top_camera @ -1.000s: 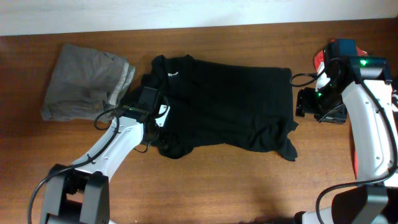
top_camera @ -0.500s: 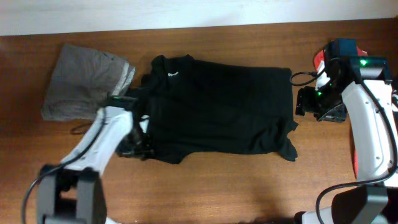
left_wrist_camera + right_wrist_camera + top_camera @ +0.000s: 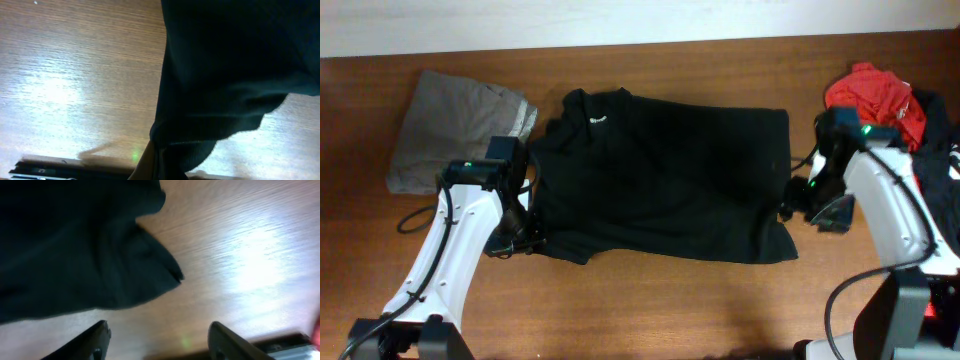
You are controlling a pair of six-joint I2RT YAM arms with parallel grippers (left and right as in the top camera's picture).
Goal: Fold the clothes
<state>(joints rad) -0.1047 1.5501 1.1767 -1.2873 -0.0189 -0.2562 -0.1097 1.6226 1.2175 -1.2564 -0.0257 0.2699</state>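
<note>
The black T-shirt's corner lies loose past the open fingers of my right gripper, so that gripper should pinch the fabric just inside [image 3: 770, 243] that corner before both grippers lift.
The black T-shirt [image 3: 665, 175] lies spread across the middle of the table, its white neck label [image 3: 599, 119] at the upper left. My left gripper [image 3: 523, 238] is at the shirt's lower left edge, shut on a pinch of the black fabric [image 3: 175, 150], which covers only the right part of the left wrist view, with bare wood at left. My right gripper [image 3: 798, 212] is open and empty just beside the shirt's lower right corner [image 3: 150, 275], fingers [image 3: 157, 340] over bare wood.
A grey folded garment [image 3: 455, 130] with a pale striped band lies at the back left. A red shirt [image 3: 875, 92] sits at the back right, beside dark items at the right edge. The table's wood [image 3: 650, 310] shows in front of the shirt.
My left gripper has moved left and down, pulling the shirt's left side flatter. My right arm has moved left to the shirt's lower right corner, uncovering the red shirt.
</note>
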